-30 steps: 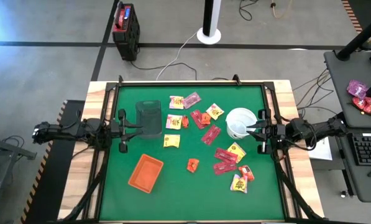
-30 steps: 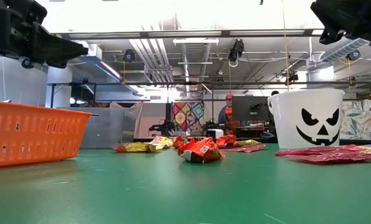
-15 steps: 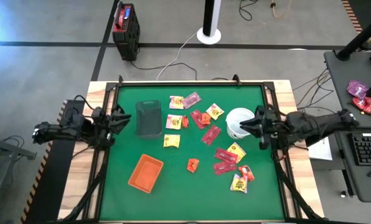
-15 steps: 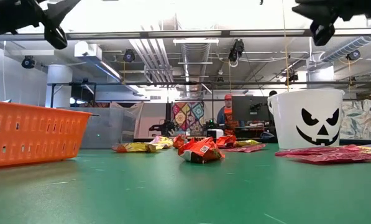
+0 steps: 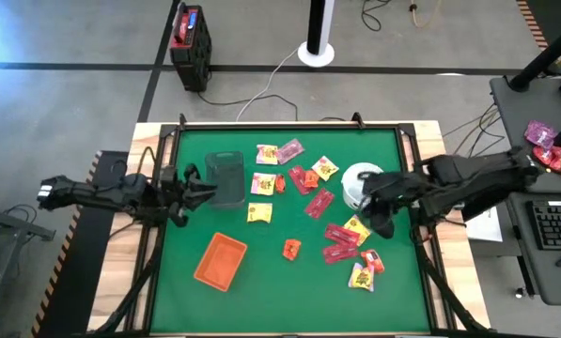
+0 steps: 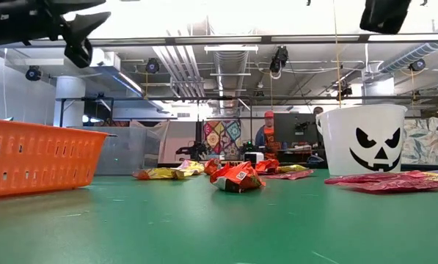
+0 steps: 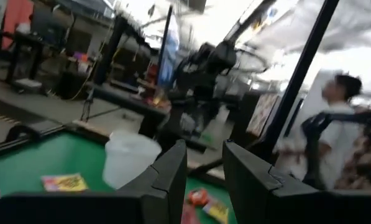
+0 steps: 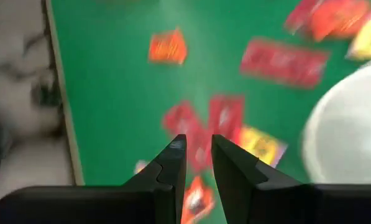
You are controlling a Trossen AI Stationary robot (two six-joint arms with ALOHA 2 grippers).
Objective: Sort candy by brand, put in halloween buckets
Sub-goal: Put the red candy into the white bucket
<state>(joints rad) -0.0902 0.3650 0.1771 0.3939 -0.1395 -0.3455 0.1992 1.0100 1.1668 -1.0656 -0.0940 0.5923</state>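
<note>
The robot's right gripper will next take the red packet that touches the yellow packet near the white bucket, holding it by the red packet's end [image 5: 334, 232] [image 8: 226, 107] opposite the yellow packet.
Candy packets lie scattered on the green mat [image 5: 289, 282]: yellow ones [image 5: 259, 212], red ones [image 5: 339, 242], an orange one [image 5: 290, 249]. The white round bucket [image 5: 358, 180] with a pumpkin face [image 6: 373, 141] stands on the right. The dark tub [image 5: 225, 176] stands far left and the orange tray [image 5: 221, 261] near left. My left gripper [image 5: 208, 193] hovers beside the tub, its fingers a narrow gap apart [image 7: 204, 163]. My right gripper [image 5: 380, 222], tipped downward, hangs above red and yellow packets [image 8: 201, 124] near the bucket, with a narrow gap [image 8: 199, 146] between its fingers.
A raised black frame [image 5: 289, 125] borders the mat. The red-and-black box [image 5: 191, 39] sits on the floor beyond the far edge. A side desk [image 5: 553, 141] with more candy stands to the right. People [image 6: 268, 128] are in the room behind. Bare mat lies along the near edge.
Both arms have risen from low, level poses. The left gripper drew back toward the left edge, then came forward again beside the tub. The right gripper moved from the bucket's right side toward the near edge and tipped downward over the packets. No candy or bucket has moved.
</note>
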